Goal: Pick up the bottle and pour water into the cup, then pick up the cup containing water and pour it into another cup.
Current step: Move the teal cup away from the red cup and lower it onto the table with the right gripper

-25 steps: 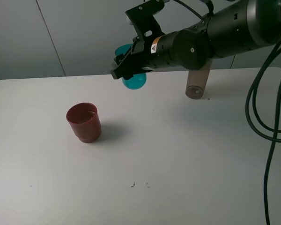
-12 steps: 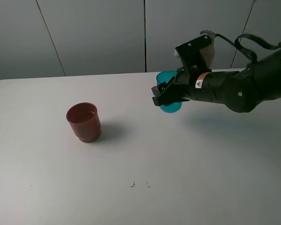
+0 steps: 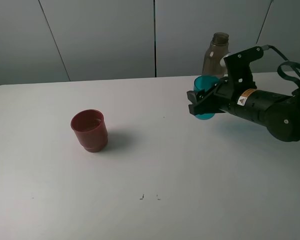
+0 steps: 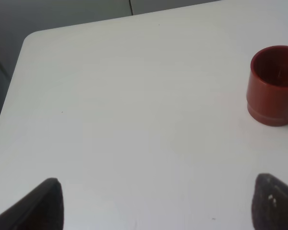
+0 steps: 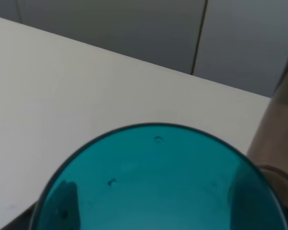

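Observation:
My right gripper should put the teal cup down on the white table (image 3: 213,131) just in front of the grey-brown bottle.
The teal cup (image 3: 205,97) is upright in my right gripper (image 3: 204,106), which is shut on it low over the table at the back right. In the right wrist view the cup's mouth (image 5: 158,184) fills the lower frame. The grey-brown bottle (image 3: 214,54) stands uncapped just behind the cup and shows at the edge of the right wrist view (image 5: 280,139). The red-brown cup (image 3: 90,130) stands upright on the left of the table, far from the right gripper. It also shows in the left wrist view (image 4: 273,85). My left gripper (image 4: 156,208) is open and empty, short of the red-brown cup.
The white table (image 3: 155,165) has a rounded corner in the left wrist view (image 4: 33,38). Two small dark marks (image 3: 149,197) lie near the table's front. A grey panelled wall (image 3: 100,35) stands behind the table. The right arm's cables (image 3: 295,72) hang at the far right.
My right gripper has carried the teal cup rightward and down, from high over the back middle to beside the bottle. The cup has turned from tilted to upright. The red-brown cup has not moved.

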